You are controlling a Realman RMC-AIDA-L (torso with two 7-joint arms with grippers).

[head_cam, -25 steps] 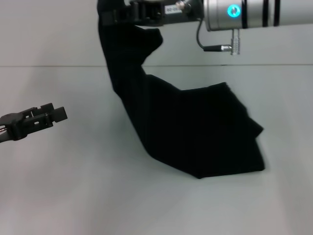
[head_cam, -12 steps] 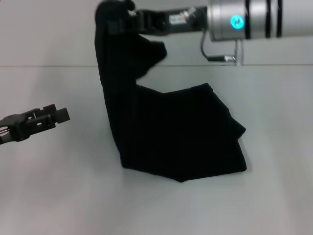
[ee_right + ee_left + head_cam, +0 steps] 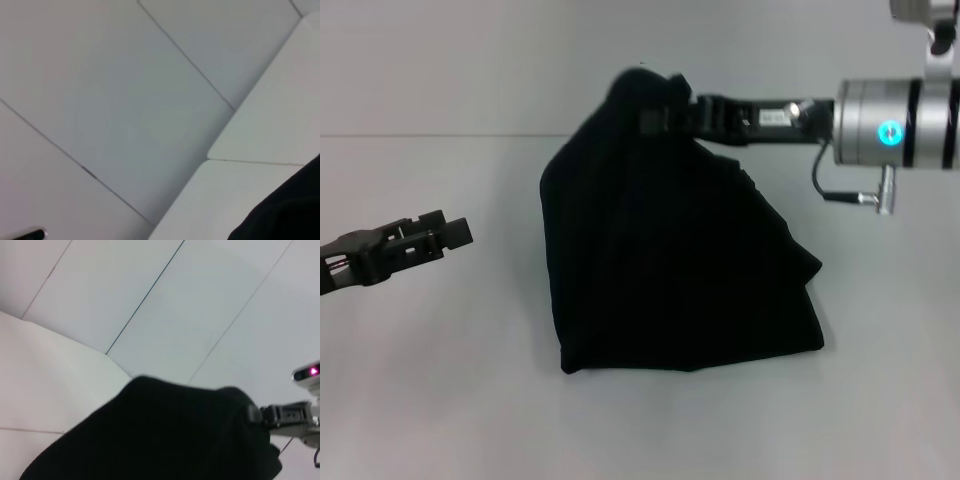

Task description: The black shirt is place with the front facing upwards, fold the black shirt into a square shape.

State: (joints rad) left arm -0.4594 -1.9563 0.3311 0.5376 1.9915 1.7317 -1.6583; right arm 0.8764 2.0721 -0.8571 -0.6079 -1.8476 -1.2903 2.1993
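Next, I release the black shirt's raised edge, now lifted into a peak, from my right gripper by the pointed side corner above its bottom hem (image 3: pixel 824 255).
The black shirt (image 3: pixel 670 270) lies bunched on the white table, with one part lifted into a peak. My right gripper (image 3: pixel 658 112) reaches in from the right and is shut on that raised edge, its fingertips buried in the cloth. The lifted cloth drapes down over the part that lies flat. No lettering or label shows on the shirt. Off to the left of the shirt, my left gripper (image 3: pixel 442 234) hovers open and holds nothing. The left wrist view shows the shirt (image 3: pixel 165 440) as a dark mound with the right gripper (image 3: pixel 260 415) at its top. A corner of the shirt (image 3: pixel 290 215) shows in the right wrist view.
The white table (image 3: pixel 440 400) spreads around the shirt, and its far edge meets a pale wall (image 3: pixel 470 60) behind. A cable (image 3: pixel 840 190) loops under the right wrist.
My right gripper has dropped lower and swung to the right with the held edge, laying the lifted cloth over the flat part. The left gripper has barely moved.
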